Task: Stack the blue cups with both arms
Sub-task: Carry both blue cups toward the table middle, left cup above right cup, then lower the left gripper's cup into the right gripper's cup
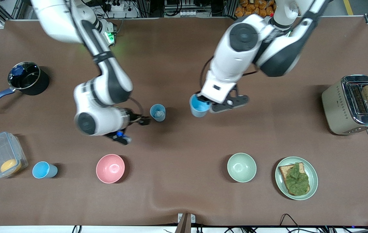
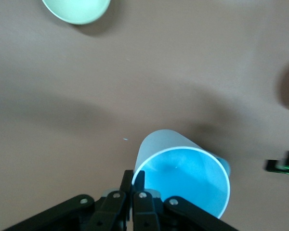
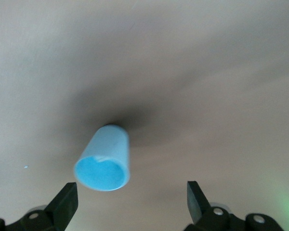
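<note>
Next, my left gripper releases its blue cup inside the second blue cup (image 1: 157, 111) (image 2: 222, 163) next to my open right gripper.
My left gripper (image 1: 204, 103) is shut on the rim of a blue cup (image 1: 199, 106) with a bright sky-blue inside, and holds it tilted over the middle of the table. In the left wrist view the fingers (image 2: 127, 180) pinch that cup's (image 2: 183, 175) wall. A second blue cup (image 1: 157, 112) with a paler inside stands beside it, toward the right arm's end. My right gripper (image 1: 145, 121) is open and empty, low beside this cup. In the right wrist view the cup (image 3: 106, 163) is just ahead of the spread gripper (image 3: 131, 199).
A third blue cup (image 1: 44, 170), a pink bowl (image 1: 110, 168), a pale green bowl (image 1: 241, 167) and a plate with toast (image 1: 296, 177) lie nearer the front camera. A pot (image 1: 28, 78), a clear box (image 1: 2, 154) and a toaster (image 1: 353, 104) stand at the table's ends.
</note>
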Available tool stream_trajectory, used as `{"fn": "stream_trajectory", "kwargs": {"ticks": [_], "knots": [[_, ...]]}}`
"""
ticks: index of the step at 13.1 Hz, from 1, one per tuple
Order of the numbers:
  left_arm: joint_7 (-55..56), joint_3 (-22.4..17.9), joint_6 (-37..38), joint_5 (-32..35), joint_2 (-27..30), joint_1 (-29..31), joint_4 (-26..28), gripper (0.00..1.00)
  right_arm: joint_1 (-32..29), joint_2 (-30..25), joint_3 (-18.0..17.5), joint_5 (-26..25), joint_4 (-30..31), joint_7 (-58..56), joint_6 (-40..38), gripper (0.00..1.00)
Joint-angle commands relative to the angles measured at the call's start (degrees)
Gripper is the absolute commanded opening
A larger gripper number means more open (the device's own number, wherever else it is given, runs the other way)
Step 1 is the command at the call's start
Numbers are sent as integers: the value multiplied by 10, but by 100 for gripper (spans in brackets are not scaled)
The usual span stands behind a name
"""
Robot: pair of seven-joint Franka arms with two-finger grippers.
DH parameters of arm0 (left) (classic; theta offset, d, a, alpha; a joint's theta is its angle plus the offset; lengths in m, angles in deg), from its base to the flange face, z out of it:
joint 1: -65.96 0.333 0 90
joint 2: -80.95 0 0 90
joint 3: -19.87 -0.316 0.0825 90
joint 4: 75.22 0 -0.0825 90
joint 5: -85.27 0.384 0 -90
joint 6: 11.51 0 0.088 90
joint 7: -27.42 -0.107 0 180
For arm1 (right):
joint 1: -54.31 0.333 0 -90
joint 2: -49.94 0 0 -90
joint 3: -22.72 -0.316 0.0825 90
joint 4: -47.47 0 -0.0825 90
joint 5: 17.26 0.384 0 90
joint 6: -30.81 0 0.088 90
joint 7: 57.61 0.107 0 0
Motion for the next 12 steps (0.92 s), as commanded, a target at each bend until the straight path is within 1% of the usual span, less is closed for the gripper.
{"fn": "stream_trajectory", "kwargs": {"ticks": [1,2,3,4,6,7,9,10,11,12], "knots": [[101,-20,-29,54,-53,-80,-37,0,-54,-25,-9,-84,6,-86,-34,100],[137,-38,-47,67,-69,-117,-41,0,-76,-30,-8,-104,9,-126,-45,100],[172,-67,-66,75,-86,-159,-46,0,-99,-35,-7,-109,9,-160,-58,100],[203,-107,-85,77,-103,-211,-56,0,-125,-41,-7,-121,9,-202,-68,100],[253,-187,-110,76,-131,-302,-73,0,-157,-44,-7,-162,8,-248,-72,100],[255,-208,-126,75,-138,-325,-73,0,-168,-48,-7,-179,5,-261,-72,100],[256,-207,-159,73,-149,-329,-73,0,-193,-56,-7,-204,2,-303,-72,100],[256,-207,-173,72,-156,-330,-73,0,-203,-65,-6,-221,5,-362,-61,100],[255,-206,-183,73,-162,-330,-73,0,-211,-79,-6,-221,9,-406,-57,100],[256,-206,-191,73,-170,-331,-73,0,-212,-102,-5,-221,23,-415,-54,100]]}}
